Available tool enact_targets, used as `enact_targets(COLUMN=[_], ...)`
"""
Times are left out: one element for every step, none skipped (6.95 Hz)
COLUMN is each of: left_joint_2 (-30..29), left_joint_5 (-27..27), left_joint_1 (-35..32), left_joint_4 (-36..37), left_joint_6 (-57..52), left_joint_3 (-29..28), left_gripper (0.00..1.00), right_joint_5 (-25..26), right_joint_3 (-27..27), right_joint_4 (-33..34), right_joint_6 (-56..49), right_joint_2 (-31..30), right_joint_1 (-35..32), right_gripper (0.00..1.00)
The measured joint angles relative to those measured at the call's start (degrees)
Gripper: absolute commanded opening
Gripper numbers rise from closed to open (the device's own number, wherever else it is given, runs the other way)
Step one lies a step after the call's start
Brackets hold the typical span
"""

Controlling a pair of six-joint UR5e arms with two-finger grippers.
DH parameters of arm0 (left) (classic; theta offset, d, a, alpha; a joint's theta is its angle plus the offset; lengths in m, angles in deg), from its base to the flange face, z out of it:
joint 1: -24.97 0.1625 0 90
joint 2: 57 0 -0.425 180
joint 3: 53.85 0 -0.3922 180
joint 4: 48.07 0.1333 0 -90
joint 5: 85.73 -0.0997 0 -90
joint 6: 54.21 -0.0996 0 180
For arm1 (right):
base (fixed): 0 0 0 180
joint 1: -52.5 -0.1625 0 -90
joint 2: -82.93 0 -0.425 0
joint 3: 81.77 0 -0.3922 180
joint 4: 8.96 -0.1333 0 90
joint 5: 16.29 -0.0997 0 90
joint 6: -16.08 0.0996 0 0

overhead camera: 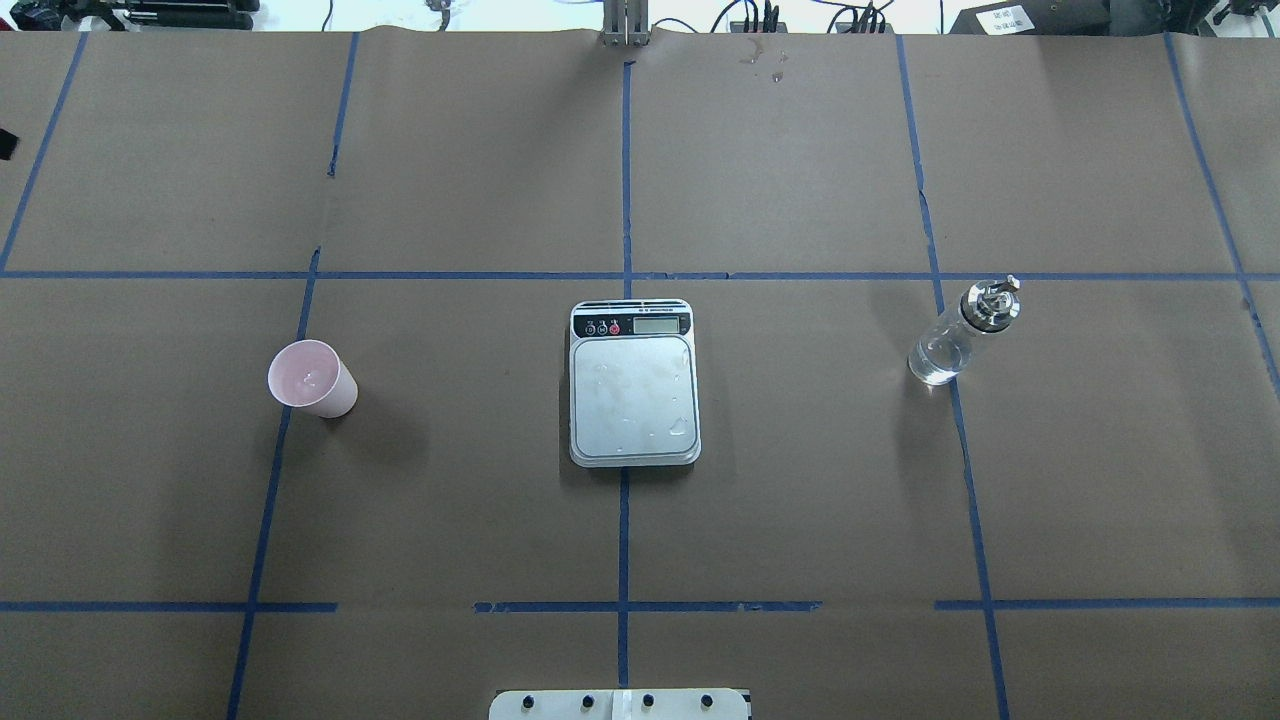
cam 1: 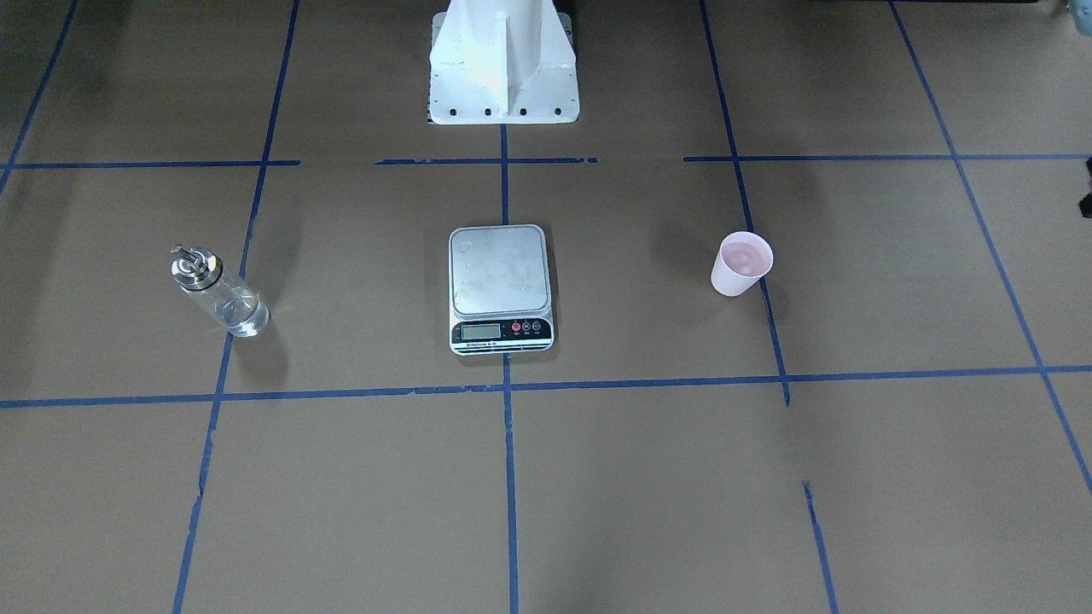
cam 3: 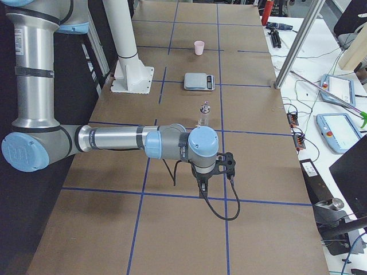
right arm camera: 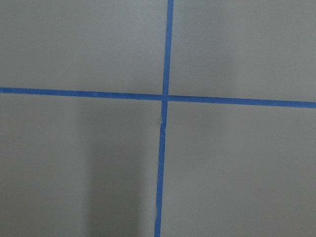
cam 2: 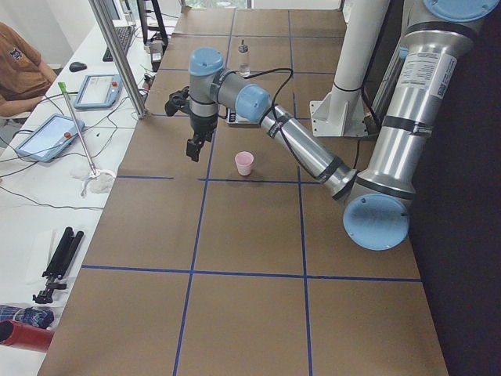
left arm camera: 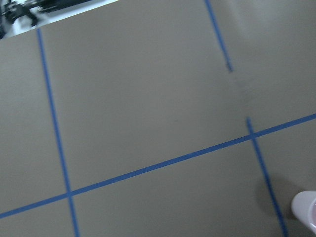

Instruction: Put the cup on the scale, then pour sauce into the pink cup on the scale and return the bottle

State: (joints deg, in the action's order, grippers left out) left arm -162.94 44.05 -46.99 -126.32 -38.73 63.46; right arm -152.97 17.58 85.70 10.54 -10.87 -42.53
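Next, I close my left gripper on the pink cup's rim (cam 1: 770,259) (left arm camera: 311,215), on the side that faces away from the scale.
The pale pink cup (cam 1: 740,264) (overhead camera: 312,378) stands upright on the brown paper, well off to one side of the scale (cam 1: 500,286) (overhead camera: 633,385), whose steel platform is bare. On the scale's other side stands the glass bottle (cam 1: 217,292) (overhead camera: 960,335) with its metal cap, clear sauce inside. My left gripper (cam 2: 192,151) hangs above the table beyond the cup (cam 2: 244,163), apart from it; I cannot tell its state. My right gripper (cam 3: 201,180) hovers nearer than the bottle (cam 3: 203,113), not touching it; state unclear. The cup's edge (left arm camera: 306,210) shows in the left wrist view.
The white robot pedestal (cam 1: 503,68) stands behind the scale. Blue tape lines grid the paper-covered table. A side bench with tablets (cam 2: 48,135), cables and a tripod (cam 2: 56,262) runs along the far edge, where a seated person (cam 2: 19,59) shows.
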Motion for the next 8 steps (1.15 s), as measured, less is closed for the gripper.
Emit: enact_targets(left_joint_2=[-1.20,-1.44,-1.17,-0.53,0.97,3.58,5.92,7.11], left_joint_5=[0.23,1.51,3.07,3.42,1.87,-1.08,-3.62,-5.39], left_joint_1=[4.27,6.76,7.91,8.70,10.42,13.82,17.40,20.39], left_joint_4=[-0.42,-0.96,-1.36,-2.51,-5.87,-11.97,-17.88,-21.34], left_joint_6=[5.75,8.92,11.16,14.86,20.97,29.19,36.65,41.88], left_joint_3=[0.99,0.97,-0.43,-2.17,-3.14,-3.63,-4.04,-4.49], left_gripper=[1.00,1.00,1.00,1.00,1.00,1.00,1.00,1.00], right_joint_5=[-0.06,-0.10,-0.07,0.00,0.06,0.07,0.04,0.02], right_joint_3=[0.40,0.61,0.61,0.58,0.58,0.58,0.66,0.71], right_joint_4=[0.00,0.00,0.00,0.00,0.00,-0.02,-0.06,-0.12], right_joint_6=[0.01,0.06,0.10,0.17,0.25,0.33,0.42,0.50], right_joint_2=[0.00,0.01,0.00,-0.09,-0.18,-0.21,-0.23,-0.24], right_joint_1=[0.01,0.02,0.02,0.02,0.06,0.06,0.05,0.04], right_gripper=[1.00,1.00,1.00,1.00,1.00,1.00,1.00,1.00])
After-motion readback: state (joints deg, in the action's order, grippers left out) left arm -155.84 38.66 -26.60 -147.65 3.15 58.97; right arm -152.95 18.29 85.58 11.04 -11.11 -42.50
